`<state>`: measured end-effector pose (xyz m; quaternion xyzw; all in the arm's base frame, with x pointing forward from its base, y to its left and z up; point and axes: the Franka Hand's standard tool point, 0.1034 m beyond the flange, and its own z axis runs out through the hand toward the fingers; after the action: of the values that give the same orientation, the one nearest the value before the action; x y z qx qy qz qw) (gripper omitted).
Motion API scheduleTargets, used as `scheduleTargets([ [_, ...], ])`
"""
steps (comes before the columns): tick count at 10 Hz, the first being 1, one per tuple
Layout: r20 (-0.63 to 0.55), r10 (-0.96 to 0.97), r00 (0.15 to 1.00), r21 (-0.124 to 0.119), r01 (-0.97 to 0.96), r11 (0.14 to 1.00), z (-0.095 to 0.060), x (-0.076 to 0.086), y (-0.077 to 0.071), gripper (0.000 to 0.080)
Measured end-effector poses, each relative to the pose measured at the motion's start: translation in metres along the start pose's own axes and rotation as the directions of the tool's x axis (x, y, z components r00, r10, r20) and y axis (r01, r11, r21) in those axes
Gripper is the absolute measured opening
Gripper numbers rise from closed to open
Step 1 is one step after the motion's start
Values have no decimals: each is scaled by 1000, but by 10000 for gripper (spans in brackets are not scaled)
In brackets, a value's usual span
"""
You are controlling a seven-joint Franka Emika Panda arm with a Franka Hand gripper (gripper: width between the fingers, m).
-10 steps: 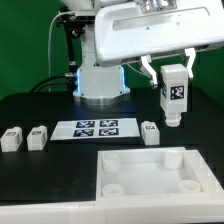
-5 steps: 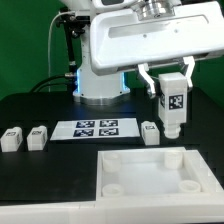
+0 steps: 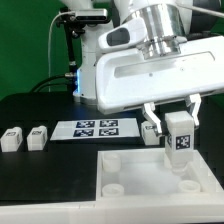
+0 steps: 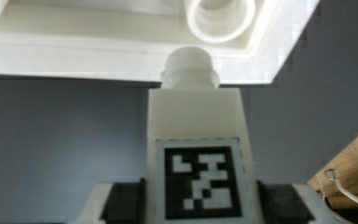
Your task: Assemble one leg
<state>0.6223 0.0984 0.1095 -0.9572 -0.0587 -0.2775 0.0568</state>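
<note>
The white leg, now held upright above the tray, will be let go by my gripper at the round socket in the tray's near corner (image 3: 189, 186) (image 4: 220, 16), below the leg.
My gripper (image 3: 180, 125) is shut on a white leg (image 3: 181, 140) with a black-and-white tag on its face, held upright above the near right corner of the large white tray (image 3: 150, 190). In the wrist view the leg (image 4: 197, 150) fills the middle, its rounded peg tip pointing at the tray's edge (image 4: 87, 45) near a round corner socket (image 4: 226, 12). Dark fingers (image 4: 126, 200) press both its sides. Three more legs lie on the table: two at the exterior view's left (image 3: 12, 138) (image 3: 37, 137), one (image 3: 150, 131) behind the tray.
The marker board (image 3: 97, 128) lies flat on the black table between the loose legs. The robot's white base (image 3: 95, 85) stands behind it. The tray has round sockets at its corners (image 3: 114, 160).
The gripper has carried the leg downward and toward the camera, from high above the table to just over the tray's near right corner. The arm's body now fills more of the view.
</note>
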Motion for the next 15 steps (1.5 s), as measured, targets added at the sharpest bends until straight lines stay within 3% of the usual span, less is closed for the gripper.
scheduleTargets([
  [2, 17, -6, 1000, 11, 5, 1000, 8, -9, -10, 291],
  [5, 30, -8, 1000, 17, 8, 1000, 16, -15, -15, 291],
  [10, 30, -2, 1000, 12, 2, 1000, 27, -27, -12, 291],
  [14, -2, -4, 1000, 2, 4, 1000, 27, -27, -12, 291],
  [15, -2, -4, 1000, 2, 4, 1000, 27, -27, -12, 407],
])
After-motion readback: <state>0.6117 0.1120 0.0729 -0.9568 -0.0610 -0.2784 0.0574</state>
